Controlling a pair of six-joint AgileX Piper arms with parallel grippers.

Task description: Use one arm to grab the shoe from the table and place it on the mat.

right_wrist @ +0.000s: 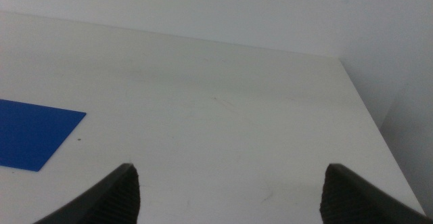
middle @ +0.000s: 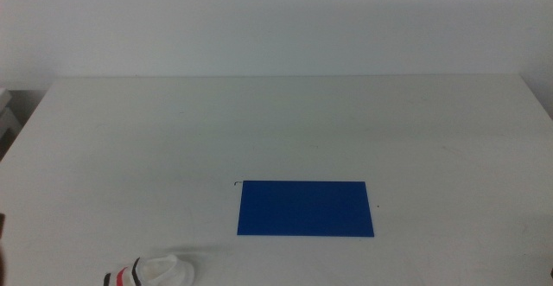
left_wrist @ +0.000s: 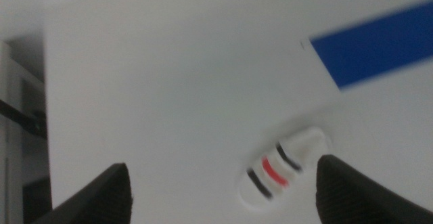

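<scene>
I should close my left gripper across the middle of the shoe, at the black strap (middle: 136,272) (left_wrist: 289,157) that is next to the shoe's opening.
The shoe (middle: 155,273) is white with two black straps and a red one. It lies on the white table (middle: 276,122) at the near left, partly cut off by the middle view's bottom edge. The blue mat (middle: 307,208) lies flat to its right, near the table's middle, with nothing on it. In the left wrist view my left gripper (left_wrist: 222,170) hovers open above the table, with the shoe (left_wrist: 281,170) showing blurred between its jaws and the mat (left_wrist: 379,41) beyond. My right gripper (right_wrist: 230,173) is open over bare table, and a corner of the mat (right_wrist: 34,132) shows. Only slivers of my arms appear in the middle view.
A white wall stands behind the table's far edge (middle: 285,77). Dark furniture (left_wrist: 20,116) stands past the table's left side. The table's right edge (right_wrist: 369,116) drops off near my right gripper.
</scene>
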